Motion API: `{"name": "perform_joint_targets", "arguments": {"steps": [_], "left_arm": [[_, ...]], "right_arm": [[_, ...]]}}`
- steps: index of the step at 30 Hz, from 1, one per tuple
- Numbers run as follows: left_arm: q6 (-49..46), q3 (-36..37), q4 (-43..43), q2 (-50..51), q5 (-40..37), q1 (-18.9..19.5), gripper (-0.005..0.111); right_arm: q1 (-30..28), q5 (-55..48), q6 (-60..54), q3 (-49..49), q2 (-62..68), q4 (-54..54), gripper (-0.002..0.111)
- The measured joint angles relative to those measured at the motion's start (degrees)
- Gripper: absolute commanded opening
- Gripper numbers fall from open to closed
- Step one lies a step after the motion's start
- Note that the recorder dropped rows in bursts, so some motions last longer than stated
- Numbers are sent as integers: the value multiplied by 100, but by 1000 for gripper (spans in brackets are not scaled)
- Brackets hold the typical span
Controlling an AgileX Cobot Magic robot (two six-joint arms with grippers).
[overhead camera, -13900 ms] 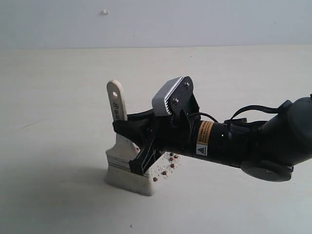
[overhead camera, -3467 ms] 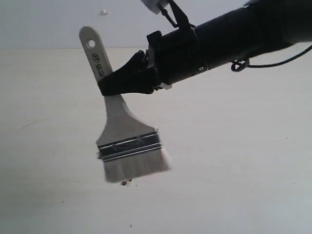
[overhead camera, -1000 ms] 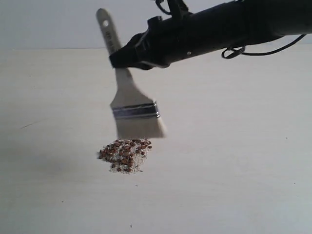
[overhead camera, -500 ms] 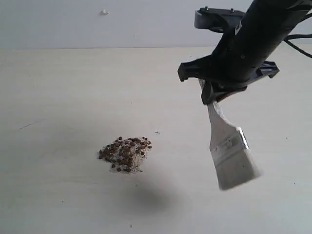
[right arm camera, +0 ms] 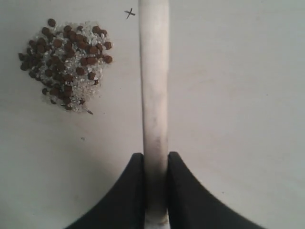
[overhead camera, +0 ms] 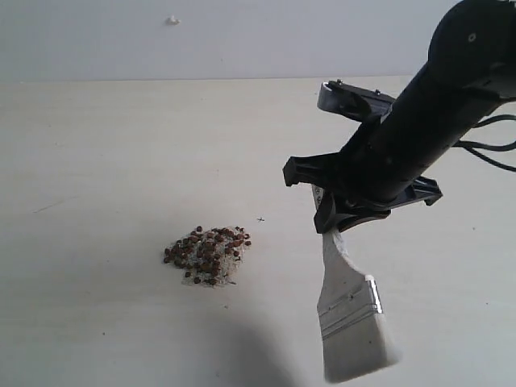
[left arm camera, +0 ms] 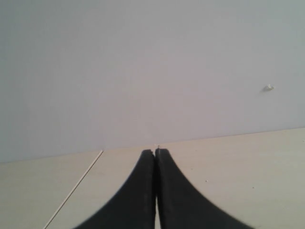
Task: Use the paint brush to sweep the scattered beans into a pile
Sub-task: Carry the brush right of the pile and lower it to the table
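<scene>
My right gripper should put the paint brush down flat on the pale table [overhead camera: 339,252] [right arm camera: 213,78] next to the pile of beans.
The reddish-brown beans mixed with white grains lie gathered in one compact pile [overhead camera: 206,255] on the pale table; the right wrist view shows the same pile [right arm camera: 63,60]. My right gripper [overhead camera: 329,211] is shut on the handle of the paint brush [overhead camera: 350,318], which hangs bristles-down to the right of the pile and apart from it. In the right wrist view the brush [right arm camera: 154,86] runs edge-on out from between the right gripper's [right arm camera: 155,157] black fingers. My left gripper [left arm camera: 156,151] is shut on nothing and faces the far wall; it does not show in the exterior view.
A small pencil cross [overhead camera: 260,218] is marked on the table just right of the pile. The table's far edge meets a plain grey wall [overhead camera: 242,40] with a small white speck [overhead camera: 172,19] on it.
Over the last second the right arm carried the brush from above the pile to the right, then lowered it toward the table's near side. The pile has stayed in place during this move.
</scene>
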State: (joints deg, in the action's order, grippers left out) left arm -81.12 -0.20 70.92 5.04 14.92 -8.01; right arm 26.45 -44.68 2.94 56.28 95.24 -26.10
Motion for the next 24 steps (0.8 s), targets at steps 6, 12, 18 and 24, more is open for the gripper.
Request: {"name": "perform_joint_targets", "arguments": {"steps": [6, 12, 18, 24], "left_arm": [[0, 0, 0, 0, 0, 0, 0], [0, 0, 0, 0, 0, 0, 0], [0, 0, 0, 0, 0, 0, 0], [0, 0, 0, 0, 0, 0, 0]], "right_arm": [[-63, 374, -760, -86, 253, -944, 0], [-345, 444, -1142, -86, 622, -1318, 0], [-427, 560, -1420, -86, 951, -1384, 0], [-427, 759, -1530, -86, 1346, -1656, 0]]}}
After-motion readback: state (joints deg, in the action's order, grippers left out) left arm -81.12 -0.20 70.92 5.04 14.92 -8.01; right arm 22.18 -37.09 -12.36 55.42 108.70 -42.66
